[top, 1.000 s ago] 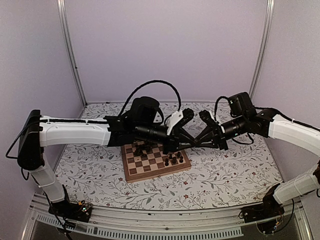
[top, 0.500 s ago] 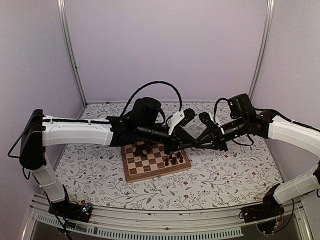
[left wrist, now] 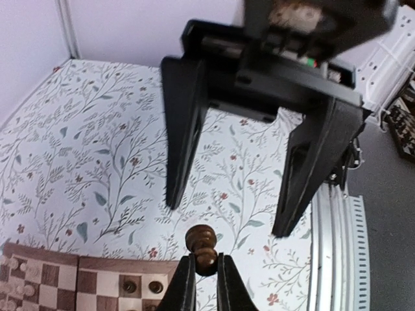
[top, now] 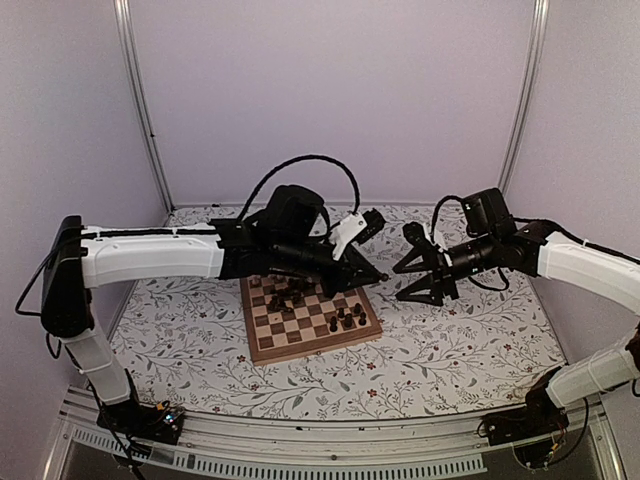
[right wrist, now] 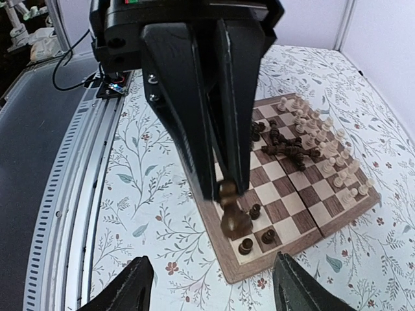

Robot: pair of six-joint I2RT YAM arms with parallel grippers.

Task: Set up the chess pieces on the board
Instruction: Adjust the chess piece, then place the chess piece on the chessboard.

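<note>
Next, I release the dark chess piece with my left gripper on the square (top: 331, 316) just behind the near-row dark bishop.
My left gripper (left wrist: 206, 272) is shut on a dark chess piece (left wrist: 202, 241), which sticks out past its fingertips. In the right wrist view the same piece (right wrist: 232, 217) hangs blurred under the left gripper (right wrist: 225, 186), over the near left part of the board (right wrist: 259, 267). My right gripper (right wrist: 214, 285) stands open and empty, facing the left one from a short way off. From above, the left gripper (top: 375, 278) is at the board's (top: 310, 346) right edge, with the right gripper (top: 396, 285) just beyond it. Dark pieces (right wrist: 288, 146) lie heaped mid-board; pale pieces (right wrist: 324, 149) stand behind.
Five dark pieces (right wrist: 256, 210) stand at the board's near right corner. The floral table cover (top: 450, 340) spreads around the board. A metal rail (right wrist: 71, 194) runs along the table's near edge. Only the left arm reaches over the board; the right one stays to its right.
The right gripper has opened, let go of the dark piece and drawn back to the right. The left gripper has closed on the piece and keeps it.
</note>
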